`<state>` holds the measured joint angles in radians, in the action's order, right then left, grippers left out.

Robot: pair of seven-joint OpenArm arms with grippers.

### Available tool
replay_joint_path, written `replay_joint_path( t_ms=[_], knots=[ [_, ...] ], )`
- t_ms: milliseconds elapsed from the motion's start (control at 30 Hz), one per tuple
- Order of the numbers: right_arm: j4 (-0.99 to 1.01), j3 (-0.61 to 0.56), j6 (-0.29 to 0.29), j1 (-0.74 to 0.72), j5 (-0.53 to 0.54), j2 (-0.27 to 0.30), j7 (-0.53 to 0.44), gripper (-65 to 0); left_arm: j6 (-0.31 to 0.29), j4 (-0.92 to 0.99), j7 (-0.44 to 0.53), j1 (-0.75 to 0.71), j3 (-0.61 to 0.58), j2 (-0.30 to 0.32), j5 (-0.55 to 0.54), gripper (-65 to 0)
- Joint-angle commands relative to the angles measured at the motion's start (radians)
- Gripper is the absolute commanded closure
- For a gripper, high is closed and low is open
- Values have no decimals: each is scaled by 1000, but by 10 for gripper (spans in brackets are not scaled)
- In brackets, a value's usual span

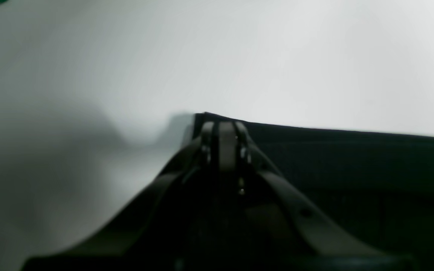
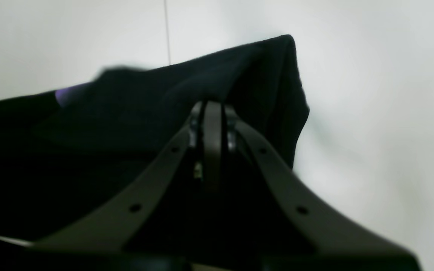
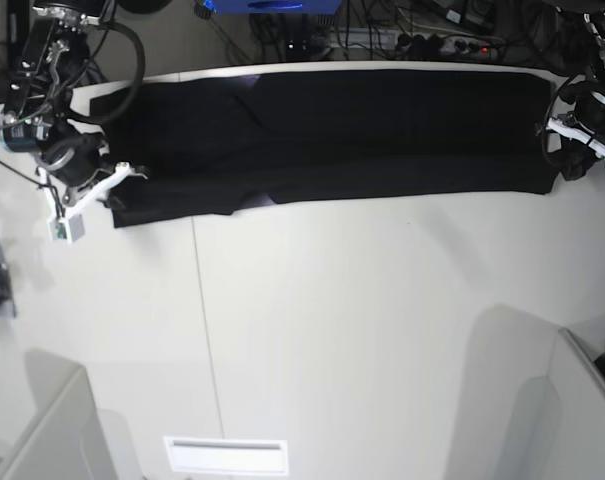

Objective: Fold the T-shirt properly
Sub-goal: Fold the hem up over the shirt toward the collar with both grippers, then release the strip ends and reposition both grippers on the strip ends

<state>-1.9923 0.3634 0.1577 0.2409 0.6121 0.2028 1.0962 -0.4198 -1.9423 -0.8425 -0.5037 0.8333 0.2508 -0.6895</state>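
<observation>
Next, my left gripper opens, takes the T-shirt's end further back (image 3: 532,128) and helps slide it toward the middle, because the T-shirt's near edge lies along the table's edge.
The black T-shirt (image 3: 332,130) lies stretched in a long band along the near side of the white table (image 3: 362,330). My left gripper (image 1: 225,126) is shut on a corner of the T-shirt (image 1: 352,158); in the base view it sits at the cloth's right end (image 3: 554,160). At the left end, my right gripper (image 2: 212,107) is shut on a bunched fold of the T-shirt (image 2: 164,98), which rises into a peak above the fingers. In the base view this gripper (image 3: 122,185) is at the cloth's lower-left corner. A small purple patch of print (image 2: 66,94) peeks out.
Cables and a power strip (image 3: 432,40) run along the table's near edge. A thin seam (image 3: 200,310) crosses the tabletop from front to back. A white slotted plate (image 3: 225,455) sits by the far edge, with grey panels (image 3: 52,430) at both far corners.
</observation>
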Motion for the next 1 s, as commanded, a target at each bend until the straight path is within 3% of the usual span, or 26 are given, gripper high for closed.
replay_joint_path(
  t_ms=[0, 100, 167, 467, 700, 967],
  knots=[
    [-22, 23, 6, 5, 52, 16, -18, 0, -3, -21, 19, -14, 11, 14, -14, 0],
    [-25, 98, -2, 44, 230, 24, -9, 0, -3, -21, 19, -25, 11, 15, -12, 0],
    [-25, 128, -4, 47, 266, 24, 34, 0, -3, -26, 19, -48, 7, 15, -14, 0],
    [-20, 141, -4, 99, 263, 22, 65, 0, -3, -32, 19, -135, 5, 14, -14, 0],
    [-17, 135, 4, 120, 116, 13, 68, 0, -4, -27, 19, -186, -33, 15, -9, 0],
    [17, 133, 4, 131, 111, 11, 103, 0, -4, -24, 19, -181, -24, 14, -9, 0]
  ],
)
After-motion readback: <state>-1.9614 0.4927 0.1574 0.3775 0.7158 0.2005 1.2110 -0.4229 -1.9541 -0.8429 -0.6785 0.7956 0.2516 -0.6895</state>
